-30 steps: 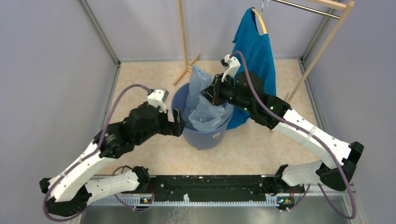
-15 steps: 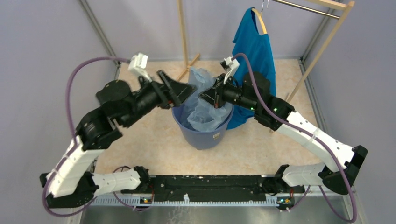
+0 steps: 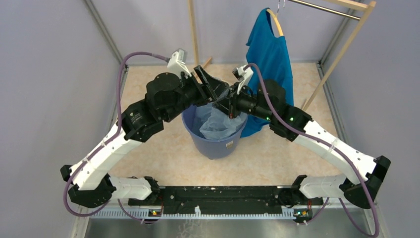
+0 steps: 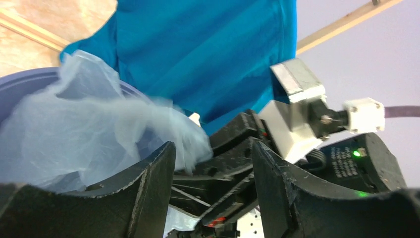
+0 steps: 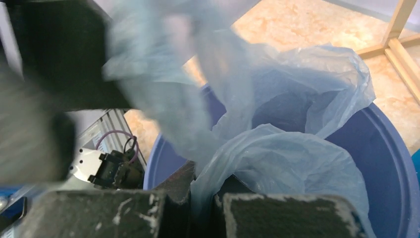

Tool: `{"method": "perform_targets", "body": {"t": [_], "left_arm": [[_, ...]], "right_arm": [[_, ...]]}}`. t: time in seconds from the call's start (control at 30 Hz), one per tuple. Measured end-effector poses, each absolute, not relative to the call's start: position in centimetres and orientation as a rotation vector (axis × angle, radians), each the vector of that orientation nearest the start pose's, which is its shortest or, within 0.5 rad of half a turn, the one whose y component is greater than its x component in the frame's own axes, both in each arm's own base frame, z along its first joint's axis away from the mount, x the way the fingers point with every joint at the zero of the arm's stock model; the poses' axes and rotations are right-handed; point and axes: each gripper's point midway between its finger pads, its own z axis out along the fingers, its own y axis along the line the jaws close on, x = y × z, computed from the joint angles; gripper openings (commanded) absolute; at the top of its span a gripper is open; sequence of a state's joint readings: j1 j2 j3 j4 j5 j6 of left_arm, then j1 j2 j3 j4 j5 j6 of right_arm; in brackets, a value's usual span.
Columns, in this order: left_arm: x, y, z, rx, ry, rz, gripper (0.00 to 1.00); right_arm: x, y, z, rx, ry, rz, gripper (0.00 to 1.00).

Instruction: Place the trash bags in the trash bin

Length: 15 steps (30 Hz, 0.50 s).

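Note:
The trash bag lies bunched inside the trash bin, so my right gripper needs to retake the bag's fold [image 5: 218, 166] and pull away from my left gripper to spread it.
The round blue trash bin [image 3: 218, 144] stands mid-floor with a white label on its near side. The pale blue-grey trash bag [image 3: 216, 124] lies mostly inside it; part rises to the rim's far edge. My right gripper [image 3: 229, 105] is shut on a fold of the bag [image 5: 233, 163] over the bin's far right rim [image 5: 391, 163]. My left gripper [image 3: 214, 88] is open and empty above the bin's far rim, right next to the right gripper; the bag [image 4: 89, 134] shows past its left finger [image 4: 153, 188].
A bright blue T-shirt [image 3: 270, 54] hangs on a wooden hanger from a wooden rack [image 3: 346, 44] just behind the right arm. A wooden rack post [image 3: 194, 39] stands behind the bin. Grey walls close in the left, right and back sides.
My left arm rose from the bin's left side and swung over its far rim, meeting the right gripper. The upright part of the bag is now mostly hidden by my left gripper.

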<state>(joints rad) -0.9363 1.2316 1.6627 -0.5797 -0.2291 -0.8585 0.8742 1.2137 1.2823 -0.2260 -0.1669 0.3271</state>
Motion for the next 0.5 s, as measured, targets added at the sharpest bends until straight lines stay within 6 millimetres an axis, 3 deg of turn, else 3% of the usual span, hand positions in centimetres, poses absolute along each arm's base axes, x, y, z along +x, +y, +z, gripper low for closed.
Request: {"method": "perform_targets", "body": {"t": [0.17, 0.3, 0.43, 0.5], "left_arm": [[23.6, -28.2, 44.8, -0.178, 1.830, -1.049, 0.64], [24.5, -27.8, 44.6, -0.207, 1.811, -1.012, 0.56], [25.6, -28.5, 44.6, -0.198, 1.799, -0.986, 0.24], [26.1, -28.8, 44.1, -0.177, 1.805, -0.969, 0.12]], "right_arm": [[22.2, 33.2, 37.3, -0.627, 1.687, 1.018, 0.00], [22.0, 33.2, 37.8, -0.632, 1.668, 1.034, 0.00], [21.9, 33.2, 37.6, -0.634, 1.669, 1.035, 0.04], [21.9, 33.2, 37.3, -0.637, 1.679, 1.032, 0.18]]}}
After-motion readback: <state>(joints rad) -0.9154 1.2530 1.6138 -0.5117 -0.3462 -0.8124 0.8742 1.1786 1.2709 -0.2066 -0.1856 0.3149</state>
